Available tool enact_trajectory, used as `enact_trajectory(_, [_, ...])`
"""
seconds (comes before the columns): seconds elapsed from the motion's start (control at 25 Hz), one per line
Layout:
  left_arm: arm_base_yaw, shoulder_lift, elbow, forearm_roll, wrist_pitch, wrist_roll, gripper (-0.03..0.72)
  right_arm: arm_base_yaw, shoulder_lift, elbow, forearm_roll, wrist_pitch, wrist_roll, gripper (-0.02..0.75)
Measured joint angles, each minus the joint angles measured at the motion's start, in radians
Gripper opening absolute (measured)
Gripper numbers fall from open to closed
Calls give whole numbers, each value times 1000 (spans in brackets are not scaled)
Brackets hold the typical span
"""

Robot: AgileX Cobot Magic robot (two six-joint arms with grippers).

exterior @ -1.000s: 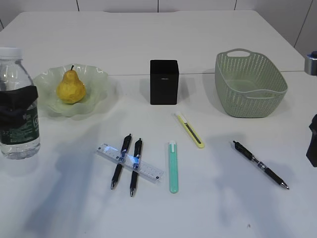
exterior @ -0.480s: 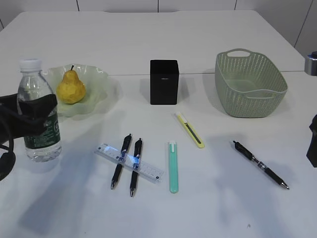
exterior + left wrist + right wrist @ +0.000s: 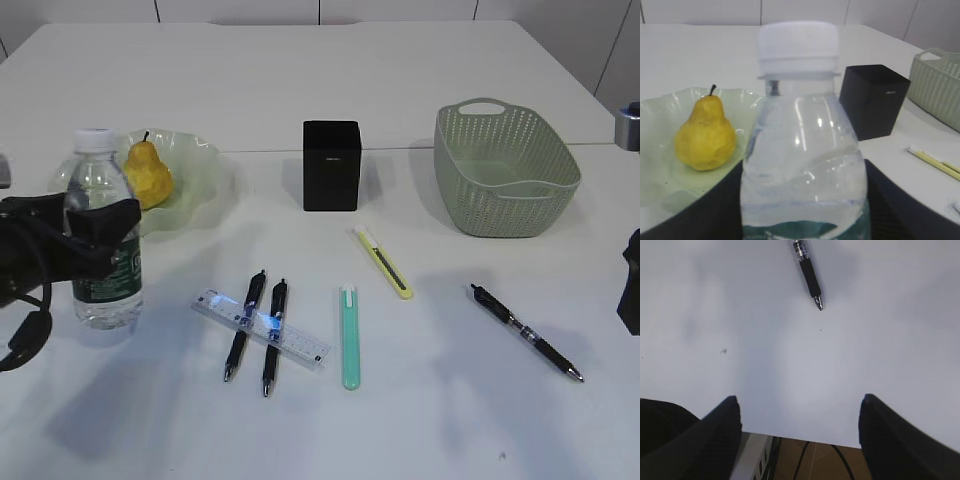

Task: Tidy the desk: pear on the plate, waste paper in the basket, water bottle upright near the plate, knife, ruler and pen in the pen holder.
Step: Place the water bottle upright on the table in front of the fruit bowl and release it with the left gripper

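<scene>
Next, my left gripper releases the water bottle on the table (image 3: 161, 303) between the green plate and the clear ruler.
My left gripper (image 3: 100, 235) is shut on the clear water bottle (image 3: 103, 235), which stands upright in front of the green plate (image 3: 205, 180); it fills the left wrist view (image 3: 802, 150). The yellow pear (image 3: 147, 172) lies on the plate. The black pen holder (image 3: 331, 165) stands at centre. A clear ruler (image 3: 265, 330) lies across the top of two black pens (image 3: 243, 325). A yellow knife (image 3: 383, 261), a teal knife (image 3: 349, 336) and a third pen (image 3: 526, 332) lie to the right. My right gripper (image 3: 797, 410) is open and empty at the table's right edge. No waste paper is visible.
The green basket (image 3: 505, 170) stands at the back right. The table's front edge shows under my right gripper, with cables below it.
My left gripper has carried the bottle rightward, from the far left edge to in front of the plate. The right arm has not moved.
</scene>
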Motion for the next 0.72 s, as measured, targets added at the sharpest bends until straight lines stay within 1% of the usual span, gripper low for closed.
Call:
enact_trajectory(0.08, [0,38,-28,41,-4,0,421,0,0,0,0,-2,0,543])
enact_trajectory(0.16, [0,73,-51,56,-4,0,421,0,0,0,0,-4,0,543])
enact_trajectory(0.4, [0,185,-108,59,-6,0,421,0,0,0,0,-7,0,543])
enact_trajectory(0.72, [0,256,-155,59,-53,0,421,0,0,0,0,-12,0,543])
